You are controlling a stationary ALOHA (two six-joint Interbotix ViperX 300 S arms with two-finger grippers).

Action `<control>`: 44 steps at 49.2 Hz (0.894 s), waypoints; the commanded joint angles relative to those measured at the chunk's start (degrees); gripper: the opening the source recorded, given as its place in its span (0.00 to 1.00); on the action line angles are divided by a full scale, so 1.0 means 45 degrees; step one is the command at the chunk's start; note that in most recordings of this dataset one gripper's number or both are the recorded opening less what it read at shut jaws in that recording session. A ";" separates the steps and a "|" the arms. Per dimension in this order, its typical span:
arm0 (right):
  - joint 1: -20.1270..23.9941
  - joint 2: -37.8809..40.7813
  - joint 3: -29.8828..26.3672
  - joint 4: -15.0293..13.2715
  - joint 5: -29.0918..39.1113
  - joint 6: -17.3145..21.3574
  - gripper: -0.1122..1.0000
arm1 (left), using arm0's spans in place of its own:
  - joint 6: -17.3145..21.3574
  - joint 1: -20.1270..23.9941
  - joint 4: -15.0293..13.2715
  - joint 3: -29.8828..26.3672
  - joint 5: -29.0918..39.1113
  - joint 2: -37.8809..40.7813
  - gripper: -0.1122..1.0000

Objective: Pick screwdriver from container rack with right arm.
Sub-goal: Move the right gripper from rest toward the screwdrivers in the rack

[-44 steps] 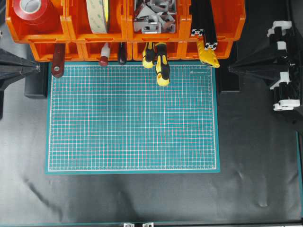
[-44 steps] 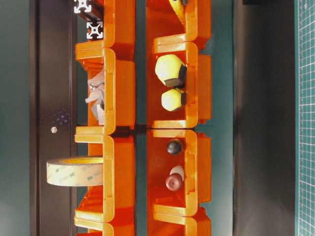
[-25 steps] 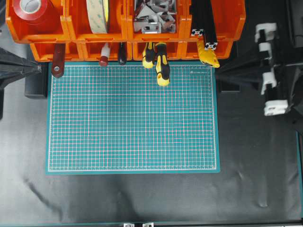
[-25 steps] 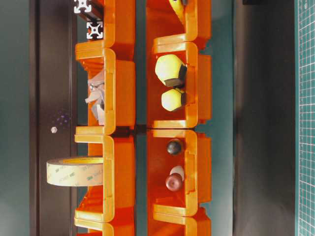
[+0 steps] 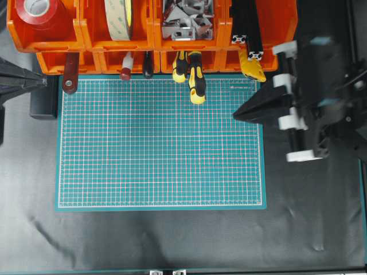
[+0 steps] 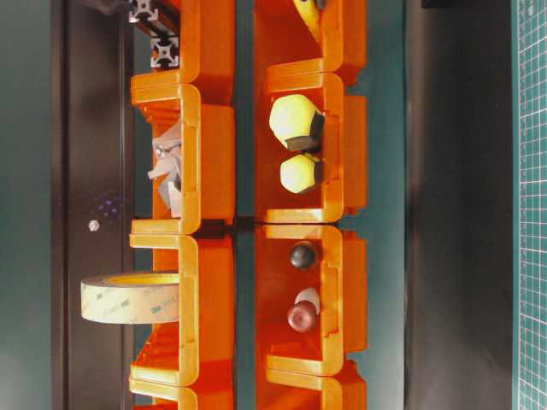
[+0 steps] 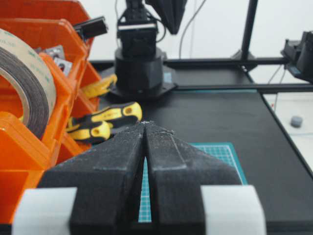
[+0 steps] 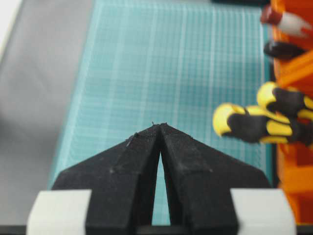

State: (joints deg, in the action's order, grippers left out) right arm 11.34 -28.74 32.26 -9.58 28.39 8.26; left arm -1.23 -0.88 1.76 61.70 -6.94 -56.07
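The longer screwdriver sticks out farther over the green mat, and I will close my right gripper on its yellow end [image 5: 198, 98] [image 8: 225, 119].
The screwdriver [image 5: 196, 83] is the longer yellow-and-black handle; it sticks out of a lower bin of the orange container rack [image 5: 80, 43] over the top edge of the green mat [image 5: 160, 149]. Its butt end [image 6: 293, 120] faces the table-level view, and its handle shows in the right wrist view [image 8: 247, 122] and the left wrist view [image 7: 117, 112]. My right gripper [image 5: 235, 116] is shut and empty over the mat's right edge, right of and below the handle. My left gripper [image 5: 46, 82] is shut and empty at the far left, tips together [image 7: 145, 122].
A smaller yellow-and-black handle [image 5: 180, 66] lies just left of the screwdriver. A red-tipped handle [image 5: 125, 73], a dark handle [image 5: 148, 70], a brown handle [image 5: 70, 77] and a yellow knife [image 5: 252, 66] also protrude. Upper bins hold red tape [image 5: 37, 12], a tape roll [image 5: 117, 17], metal brackets [image 5: 186, 22] and black extrusions [image 5: 248, 26].
My right arm has swung left and toward the table's near side, bringing its shut gripper from beside the mat to over the mat's right edge. The left arm and the tools have not moved.
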 commanded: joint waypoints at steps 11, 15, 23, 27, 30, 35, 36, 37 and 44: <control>0.1445 0.2246 -0.1777 -0.4766 0.2344 0.1484 0.12 | -0.0059 -0.0410 0.0039 -0.0371 -0.0059 0.0078 0.10; 0.1992 0.2988 -0.2305 -0.6738 0.3594 0.2539 0.12 | -0.0059 -0.0410 0.0039 -0.0371 -0.0059 0.0039 0.10; 0.3867 0.4434 -0.2637 -1.0996 0.7383 0.4434 0.12 | -0.0078 -0.0410 0.0039 -0.0352 -0.0039 0.0059 0.10; 0.4531 0.5000 -0.2441 -1.1797 0.8633 0.5371 0.12 | -0.0078 -0.0410 0.0039 -0.0352 -0.0039 0.0117 0.10; 0.4922 0.5371 -0.2305 -1.2129 0.9043 0.5938 0.12 | -0.0098 -0.0410 0.0039 -0.0352 -0.0039 0.0137 0.10; 0.5391 0.5781 -0.2129 -1.2578 0.9258 0.6406 0.12 | -0.0098 -0.0410 0.0039 -0.0332 -0.0039 0.0195 0.10; 0.5430 0.5840 -0.2109 -1.2617 0.9277 0.6445 0.12 | -0.0098 -0.0410 0.0039 -0.0332 -0.0039 0.0215 0.10; 0.5488 0.5879 -0.2090 -1.2695 0.9258 0.6465 0.12 | -0.0098 -0.0410 0.0039 -0.0332 -0.0039 0.0215 0.10; 0.5605 0.5977 -0.2012 -1.2754 0.9238 0.6426 0.12 | -0.0098 -0.0410 0.0039 -0.0332 -0.0039 0.0215 0.10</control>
State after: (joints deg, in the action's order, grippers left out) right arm 36.47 -1.32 23.64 -66.27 69.35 37.09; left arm -1.49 -2.64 1.76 61.70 -6.86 -55.63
